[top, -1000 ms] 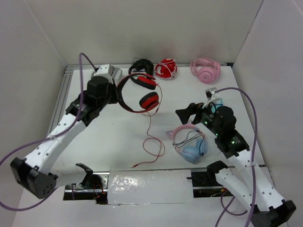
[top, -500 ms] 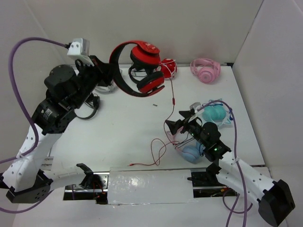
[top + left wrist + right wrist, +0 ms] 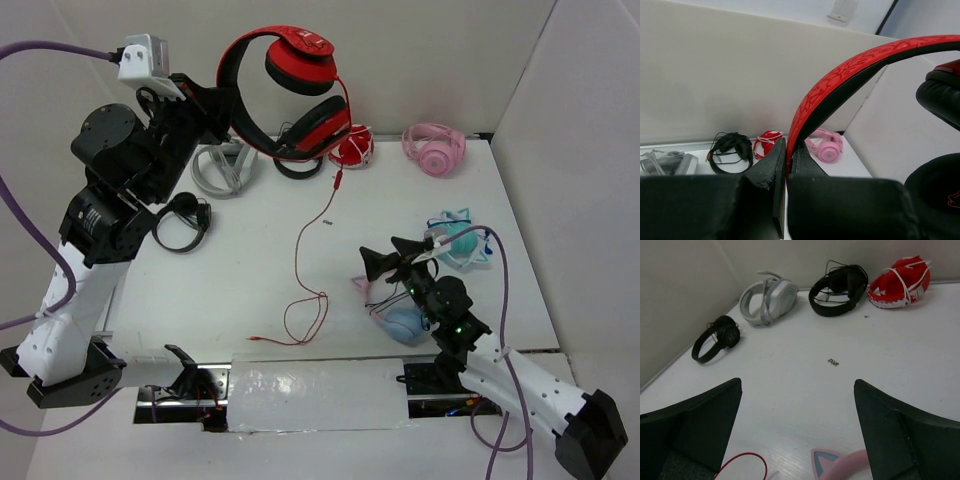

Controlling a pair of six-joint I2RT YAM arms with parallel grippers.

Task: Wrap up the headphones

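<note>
My right gripper will grip the red headphones' cable on the hanging part (image 3: 297,264), just above the cable's loops near the front.
My left gripper (image 3: 222,105) is shut on the headband of the red headphones (image 3: 285,95) and holds them high above the back of the table. In the left wrist view the red and black headband (image 3: 840,80) rises from between my fingers (image 3: 772,165). The thin red cable (image 3: 310,250) hangs from the earcups and ends in loops on the table near the front. My right gripper (image 3: 392,254) is open and empty, low over the table to the right of the cable. A loop of the cable (image 3: 742,465) shows at the bottom of the right wrist view.
Along the back lie a white pair (image 3: 222,170), an all-black pair (image 3: 300,162), a folded red pair with white cord (image 3: 352,147) and a pink pair (image 3: 433,148). A small black pair (image 3: 180,222) lies left. A pink and blue cat-ear pair (image 3: 400,315) and a teal pair (image 3: 458,240) lie by my right arm.
My left gripper has raised the red headphones higher and a little left, pulling the cable up straighter. My right gripper has come down a little and still stands open to the right of the cable.
</note>
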